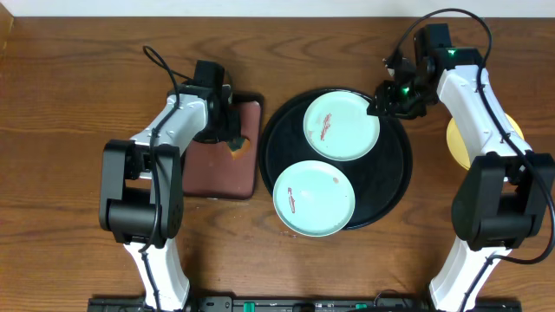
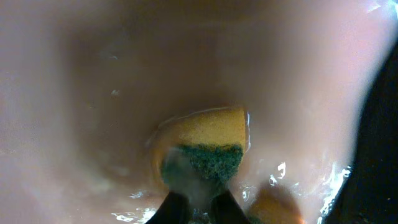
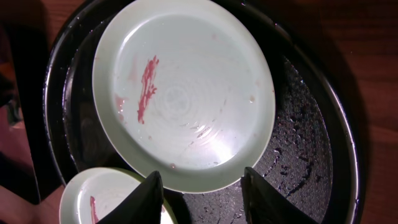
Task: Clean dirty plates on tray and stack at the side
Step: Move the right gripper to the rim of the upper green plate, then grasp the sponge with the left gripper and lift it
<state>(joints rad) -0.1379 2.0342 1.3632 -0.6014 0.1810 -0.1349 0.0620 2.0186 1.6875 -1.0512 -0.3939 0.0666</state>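
The sponge is pinched by my left gripper in the maroon tray's water, so I will open to let it soak, then grip it and wipe the far plate (image 1: 342,126).
Two mint-blue plates lie on the round black tray (image 1: 397,186): the far plate (image 1: 341,126) (image 3: 186,93) and the near plate (image 1: 314,198) (image 3: 102,196), each with a reddish smear. A pale yellow plate (image 1: 456,143) sits off the tray at the right, partly under my right arm. My right gripper (image 1: 381,98) (image 3: 202,173) is open, its fingers well above the far plate's rim. My left gripper (image 1: 229,134) (image 2: 202,208) is low over the maroon tray (image 1: 217,173), shut on a yellow-and-green sponge (image 1: 236,148) (image 2: 214,140).
The maroon tray (image 2: 93,93) is wet and glossy, with a black rim (image 2: 379,155) on its right side. The black tray floor (image 3: 298,124) is speckled with water drops. Bare wooden table (image 1: 69,130) surrounds both trays.
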